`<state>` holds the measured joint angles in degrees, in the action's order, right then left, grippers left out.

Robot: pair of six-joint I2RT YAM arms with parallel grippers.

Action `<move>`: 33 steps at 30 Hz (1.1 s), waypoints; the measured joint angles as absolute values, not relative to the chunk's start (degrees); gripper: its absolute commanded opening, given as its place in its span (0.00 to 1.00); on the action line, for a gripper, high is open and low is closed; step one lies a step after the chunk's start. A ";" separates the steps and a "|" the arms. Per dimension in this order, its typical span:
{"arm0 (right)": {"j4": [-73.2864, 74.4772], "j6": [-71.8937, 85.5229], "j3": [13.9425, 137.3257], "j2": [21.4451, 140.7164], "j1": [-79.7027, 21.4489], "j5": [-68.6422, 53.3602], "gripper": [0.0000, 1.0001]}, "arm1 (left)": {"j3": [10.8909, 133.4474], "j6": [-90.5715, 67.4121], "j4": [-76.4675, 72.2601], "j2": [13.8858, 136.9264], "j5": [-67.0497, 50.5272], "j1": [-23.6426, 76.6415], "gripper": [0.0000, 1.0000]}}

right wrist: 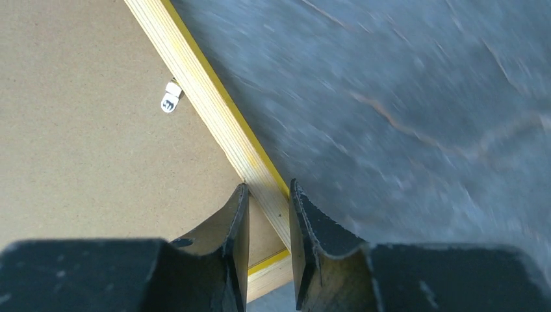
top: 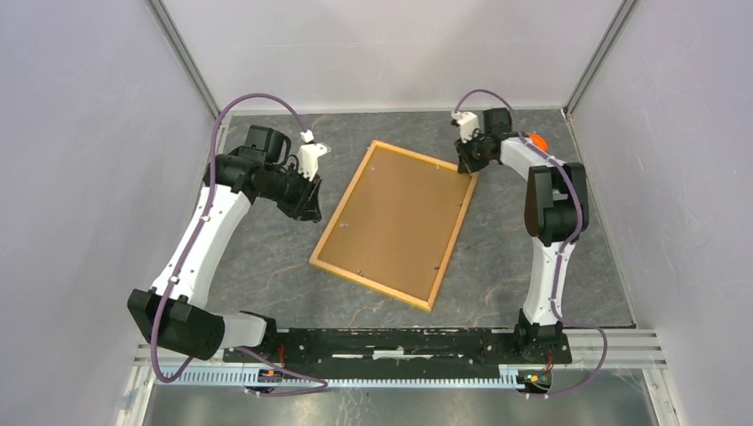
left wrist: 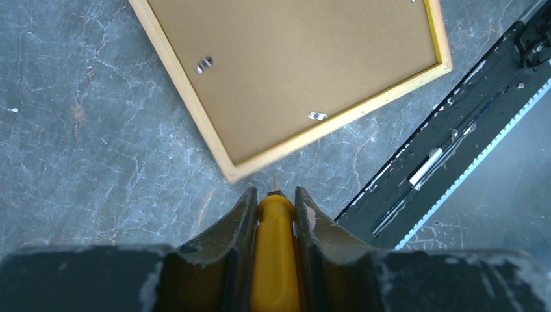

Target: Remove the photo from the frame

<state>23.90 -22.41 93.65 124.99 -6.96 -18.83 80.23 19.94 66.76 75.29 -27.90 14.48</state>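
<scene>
The frame lies at a slant while my right gripper pinches the rail by its corner, so I need to turn the frame squarer and then grip nearer the rail's middle (top: 421,156).
The frame (top: 395,222) lies face down mid-table, with its brown board back up and light wood edges around it. The photo is hidden under that back. My right gripper (top: 466,167) is at the frame's far right corner. In the right wrist view its jaws (right wrist: 268,188) are closed across the wood rail (right wrist: 208,97), one finger on the board side and one outside. My left gripper (top: 306,209) hovers left of the frame, shut on a yellow-handled tool (left wrist: 274,247). The tool's thin tip points at the frame's corner (left wrist: 234,170) without touching it.
Small metal clips (left wrist: 203,64) (left wrist: 317,116) (right wrist: 170,101) sit on the board near the rails. A black mounting rail (top: 400,342) runs along the near table edge. Grey walls enclose the dark marbled tabletop (top: 501,306) on three sides.
</scene>
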 measured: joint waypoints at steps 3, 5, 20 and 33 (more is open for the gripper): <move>21.32 -17.06 89.27 122.50 -3.53 -17.93 0.00 | 80.20 19.94 65.82 75.40 -27.27 14.61 0.02; 18.90 -13.82 84.90 119.87 -2.26 -17.50 0.00 | 79.99 19.94 65.14 75.40 -27.03 14.61 0.02; 8.71 5.78 49.74 96.05 -1.87 -24.60 0.33 | 72.12 20.93 61.34 74.61 -22.46 19.73 0.02; 20.82 -6.07 56.03 95.88 -2.00 -28.67 0.71 | 72.62 20.16 55.02 77.23 -15.77 18.57 0.02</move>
